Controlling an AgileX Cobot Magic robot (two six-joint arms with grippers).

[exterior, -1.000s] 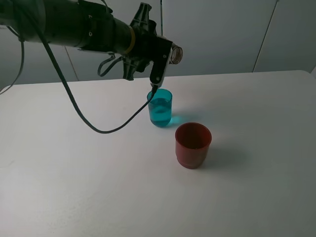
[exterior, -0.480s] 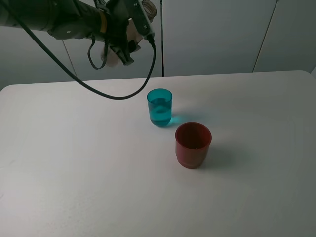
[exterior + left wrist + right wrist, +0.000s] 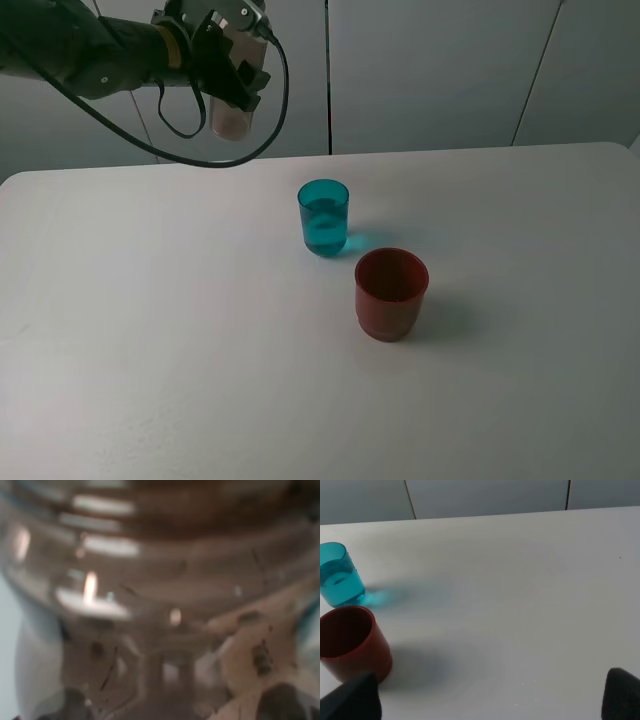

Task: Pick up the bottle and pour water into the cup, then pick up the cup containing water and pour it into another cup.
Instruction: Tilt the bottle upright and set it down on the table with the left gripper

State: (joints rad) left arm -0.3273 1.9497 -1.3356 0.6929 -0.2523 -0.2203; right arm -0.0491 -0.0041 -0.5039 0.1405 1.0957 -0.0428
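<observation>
Next, I release the bottle from my left gripper on the table (image 3: 268,206) near its back edge, close beside the teal cup.
My left gripper (image 3: 228,58) is shut on the clear brownish bottle (image 3: 232,118) and holds it high near the table's back edge, a little left of the teal cup. The bottle's base hangs below the fingers. In the left wrist view the bottle (image 3: 160,580) fills the picture as a blur. The teal cup (image 3: 323,217) stands mid-table with water in it, also seen in the right wrist view (image 3: 337,575). The red cup (image 3: 390,293) stands just in front and to the right of it (image 3: 350,642). My right gripper (image 3: 487,705) is open and high, to the right of the cups.
The white table (image 3: 150,350) spreads wide around the cups. A black cable (image 3: 215,160) loops down from the left arm above the table's back edge. Grey wall panels stand behind.
The left arm has pulled up and back to the left, away from above the teal cup, taking the bottle with it and turning it from tipped to near upright. Both cups stayed put.
</observation>
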